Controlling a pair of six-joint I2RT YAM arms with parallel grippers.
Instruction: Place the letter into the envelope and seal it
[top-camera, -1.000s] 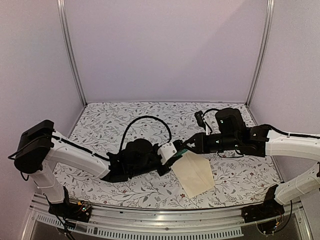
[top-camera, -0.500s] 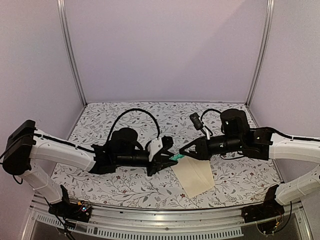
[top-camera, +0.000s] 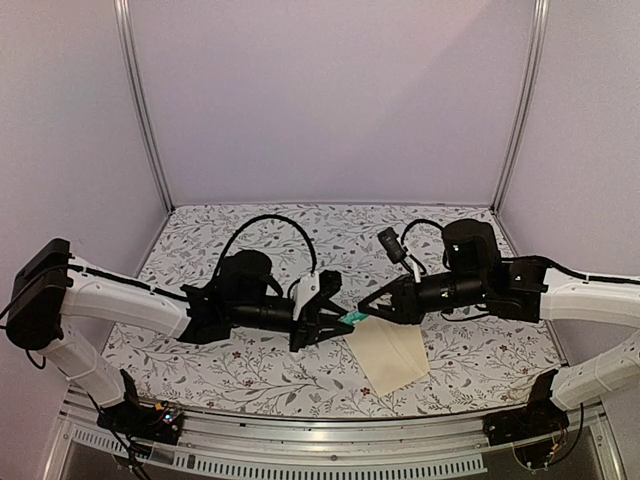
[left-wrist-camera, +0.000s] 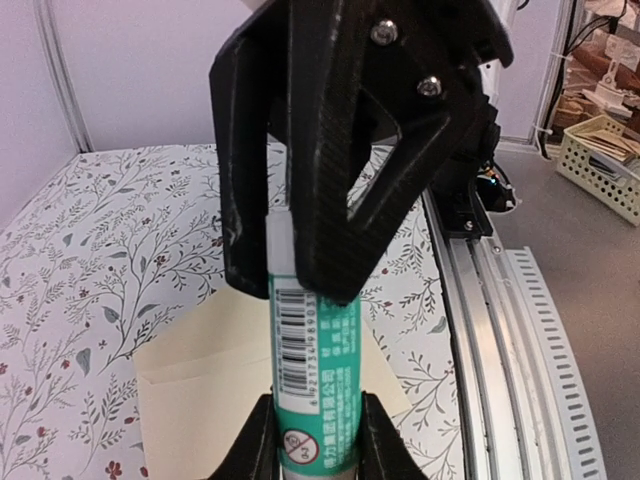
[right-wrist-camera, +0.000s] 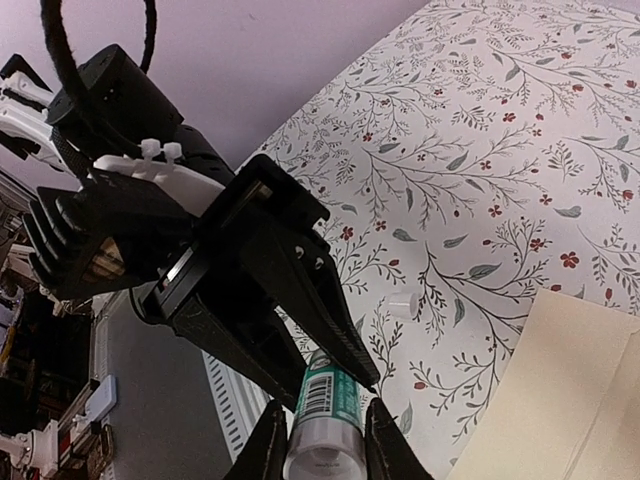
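Note:
My right gripper is holding the glue stick by its whitish end, so it should open and grab the green body (left-wrist-camera: 318, 360) before my left gripper lets go of the stick.
A green glue stick (top-camera: 352, 316) is held in the air between my two grippers, just above the far-left corner of the cream envelope (top-camera: 388, 350), which lies flat on the table. My left gripper (top-camera: 337, 320) is shut on one end of the stick (left-wrist-camera: 315, 380). My right gripper (top-camera: 368, 308) is shut on the other, whitish end (right-wrist-camera: 325, 425). In the left wrist view the envelope (left-wrist-camera: 195, 400) lies under the stick. In the right wrist view it (right-wrist-camera: 575, 400) fills the bottom right corner. The letter is not in view.
A small white cap (right-wrist-camera: 402, 305) lies on the floral tablecloth (top-camera: 250, 240) near the envelope. The table's metal front rail (left-wrist-camera: 500, 330) runs close beside the grippers. White walls and frame posts (top-camera: 140, 110) enclose the back and sides.
My left arm has drawn back to the left and its gripper has turned to face the right gripper. The right gripper has come a little left. Both now hold the glue stick.

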